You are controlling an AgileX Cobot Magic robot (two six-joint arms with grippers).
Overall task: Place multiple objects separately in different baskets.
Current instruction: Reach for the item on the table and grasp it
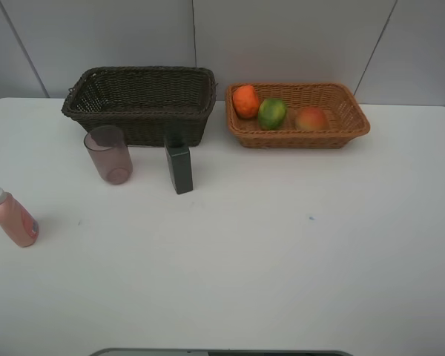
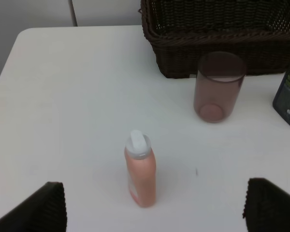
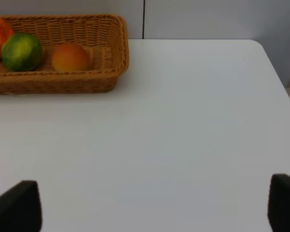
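My left gripper needs to move to the pink bottle next and close around the middle of its body [image 1: 13, 220] [image 2: 142, 173], below the white cap of the bottle.
The light tan basket [image 1: 356, 124] holds the orange [image 1: 245, 101], the green fruit [image 1: 272, 113] and the peach [image 1: 311, 119]; they also show in the right wrist view [image 3: 70, 57]. The dark-brown basket [image 1: 137, 111] looks empty. In front of it stand the mauve tumbler [image 1: 109, 154] and the dark green bottle [image 1: 179, 169]. The pink bottle [image 1: 11, 217] stands at the far left. My left gripper [image 2: 154, 218] is open above the table, still well back from the pink bottle [image 2: 141, 176]. My right gripper [image 3: 150, 207] is open and empty over bare table. Neither arm shows in the exterior view.
The white table [image 1: 282, 259] ends at a grey wall behind the baskets. Its left edge and rounded corner [image 2: 19, 38] lie near the pink bottle. Its right edge [image 3: 275, 72] lies beyond the tan basket.
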